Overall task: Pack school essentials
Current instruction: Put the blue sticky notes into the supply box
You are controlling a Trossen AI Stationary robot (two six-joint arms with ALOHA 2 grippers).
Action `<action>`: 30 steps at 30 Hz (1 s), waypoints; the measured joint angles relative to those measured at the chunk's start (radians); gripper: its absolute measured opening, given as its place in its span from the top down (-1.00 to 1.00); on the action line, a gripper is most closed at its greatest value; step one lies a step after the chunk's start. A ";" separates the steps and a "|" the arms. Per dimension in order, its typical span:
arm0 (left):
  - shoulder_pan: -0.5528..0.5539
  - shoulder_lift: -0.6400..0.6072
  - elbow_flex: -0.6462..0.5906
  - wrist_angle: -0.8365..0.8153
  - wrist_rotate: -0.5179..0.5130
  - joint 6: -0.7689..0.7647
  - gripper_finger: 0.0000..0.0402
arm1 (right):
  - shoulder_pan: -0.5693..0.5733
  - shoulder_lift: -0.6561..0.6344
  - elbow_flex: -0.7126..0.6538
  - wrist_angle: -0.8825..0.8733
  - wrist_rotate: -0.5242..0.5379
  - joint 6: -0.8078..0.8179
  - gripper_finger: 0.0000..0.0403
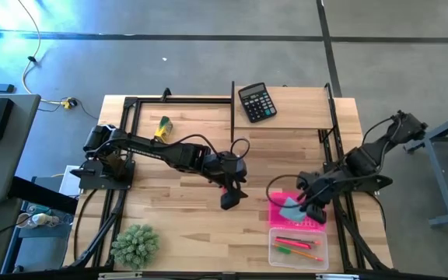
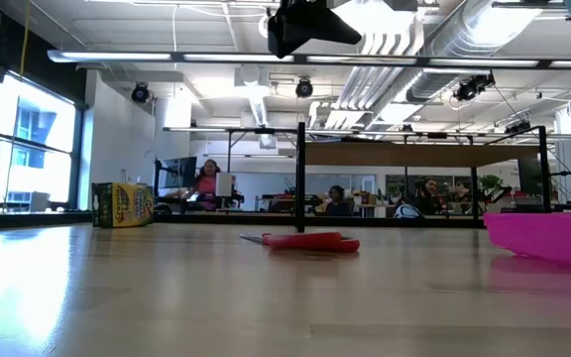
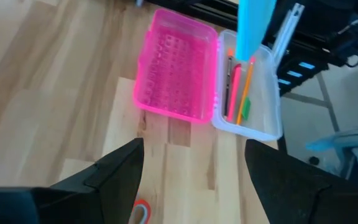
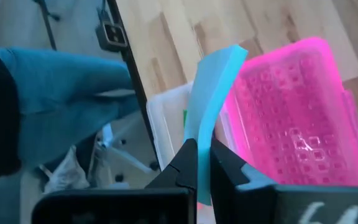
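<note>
The light-blue notepad, now held over the pencil case, will be let go by my right gripper in the clear tray point(image 1: 285, 250) point(image 4: 176, 132) next to the small green piece.
A pencil case lies open near the table's right near corner: its pink lid point(image 1: 295, 220) is flat, and its clear tray point(image 1: 298, 247) holds a red pen, an orange pencil, a black pencil and a small green piece. My right gripper point(image 1: 308, 204) is over the case, shut on the light-blue notepad point(image 1: 288, 208). My left gripper point(image 1: 230, 201) hovers open at mid-table, above the red-handled scissors point(image 2: 300, 241), which lie flat on the wood. In the left wrist view only a scissor handle point(image 3: 142, 211) shows between the fingers. A yellow-green box point(image 1: 162, 127) stands near the far left. My right gripper pinches the light-blue notepad between its two fingers at one edge point(image 4: 205, 134), and the pad stands edge-on to the wrist camera. The pad is lifted clear. It hangs tilted above the clear tray point(image 3: 247, 87), its free end point(image 3: 251, 37) over the pens.
A black calculator point(image 1: 257, 102) lies at the far edge. A green spiky plant point(image 1: 135, 245) sits at the near left corner. Black frame rails point(image 1: 232, 109) run along the table's far and side edges. Bare wood lies between the arms. People sit in the room beyond.
</note>
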 joint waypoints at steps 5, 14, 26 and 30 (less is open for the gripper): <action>0.000 0.000 0.000 0.000 0.011 0.000 -0.33 | 0.045 0.044 0.000 0.001 0.004 0.010 0.99; 0.000 0.000 0.000 0.000 0.011 -0.001 -0.33 | 0.148 0.093 -0.005 0.036 0.087 0.112 0.99; 0.000 0.000 0.000 0.000 0.011 0.000 -0.33 | 0.271 0.001 -0.364 0.621 0.258 0.425 0.99; 0.000 0.000 0.000 0.001 0.011 -0.001 -0.33 | 0.316 -0.001 -0.439 0.762 0.259 0.480 0.99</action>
